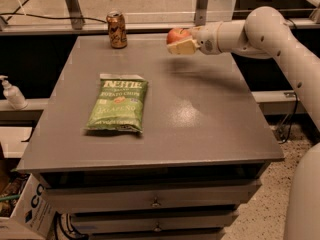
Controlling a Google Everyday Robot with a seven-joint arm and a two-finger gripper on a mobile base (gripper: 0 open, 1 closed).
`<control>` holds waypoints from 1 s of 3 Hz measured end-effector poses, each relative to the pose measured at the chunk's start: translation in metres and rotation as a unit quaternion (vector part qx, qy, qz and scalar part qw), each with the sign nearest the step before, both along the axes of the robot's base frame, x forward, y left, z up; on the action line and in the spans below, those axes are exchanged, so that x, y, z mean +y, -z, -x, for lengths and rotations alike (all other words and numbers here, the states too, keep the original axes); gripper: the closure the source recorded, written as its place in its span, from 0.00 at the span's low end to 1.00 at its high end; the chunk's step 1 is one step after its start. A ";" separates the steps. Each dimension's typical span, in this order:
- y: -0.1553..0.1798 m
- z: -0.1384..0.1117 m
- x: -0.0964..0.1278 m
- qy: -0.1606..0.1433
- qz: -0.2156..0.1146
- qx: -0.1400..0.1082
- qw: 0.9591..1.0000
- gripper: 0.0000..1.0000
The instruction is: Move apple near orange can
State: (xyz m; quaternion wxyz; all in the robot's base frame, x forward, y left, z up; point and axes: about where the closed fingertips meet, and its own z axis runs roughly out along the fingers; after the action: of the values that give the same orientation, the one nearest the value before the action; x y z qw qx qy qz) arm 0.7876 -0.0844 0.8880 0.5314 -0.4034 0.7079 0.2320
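Observation:
Next, the gripper releases the apple on the grey table (130, 43) close against the orange can, on the side of the robot's arm.
The red-orange apple (176, 35) is held in my gripper (180, 41), above the far right part of the grey table (200, 119). The gripper's cream fingers (183, 46) are shut on the apple. My white arm reaches in from the right. The orange can (117, 30) stands upright at the table's far edge, left of centre, well to the left of the apple and apart from it.
A green bag of potato chips (118, 104) lies flat on the left half of the table. A white pump bottle (12, 94) stands on a ledge to the left. Drawers sit below the table's front edge. A cardboard box (25, 214) stands at the bottom left.

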 end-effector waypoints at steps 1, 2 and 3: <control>-0.001 -0.022 0.043 -0.012 -0.004 -0.021 1.000 1.00; 0.001 -0.043 0.090 -0.036 -0.001 -0.034 0.999 1.00; 0.014 -0.061 0.120 -0.055 0.022 -0.042 0.997 1.00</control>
State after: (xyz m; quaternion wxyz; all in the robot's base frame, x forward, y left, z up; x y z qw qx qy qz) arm 0.8483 0.0357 0.8742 0.5377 -0.4630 0.6666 0.2283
